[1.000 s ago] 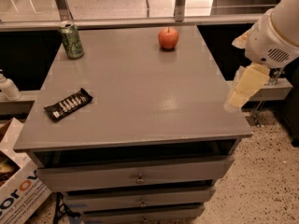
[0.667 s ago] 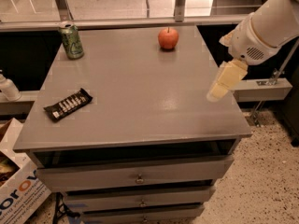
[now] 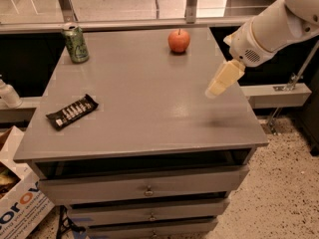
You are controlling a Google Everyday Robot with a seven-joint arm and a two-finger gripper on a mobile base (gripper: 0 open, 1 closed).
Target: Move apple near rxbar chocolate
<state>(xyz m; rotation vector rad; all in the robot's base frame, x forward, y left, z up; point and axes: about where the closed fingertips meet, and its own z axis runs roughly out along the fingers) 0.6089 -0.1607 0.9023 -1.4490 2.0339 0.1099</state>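
Note:
My gripper grips the red-orange apple's sides (image 3: pixel 185 41) next, once it goes to the far side of the table, so that I can carry it toward the rxbar chocolate.
The red-orange apple (image 3: pixel 179 40) sits upright at the far middle-right of the grey tabletop (image 3: pixel 149 108). The rxbar chocolate (image 3: pixel 72 111), a flat black bar with white print, lies at the near left of the table, far from the apple. My gripper (image 3: pixel 215 88), cream-coloured on a white arm, hangs above the right part of the table. It is to the right of the apple and nearer to the front, apart from it, and holds nothing that I can see.
A green drink can (image 3: pixel 76 43) stands at the far left corner. Drawers (image 3: pixel 147 188) sit under the tabletop. A white bottle (image 3: pixel 7 94) and a cardboard box (image 3: pixel 17 210) are at the left, and a ledge (image 3: pixel 279 94) at the right.
My arm has swung left and toward the back from beyond the table's right edge, so the gripper is now over the right part of the tabletop. The apple, bar and can have not moved.

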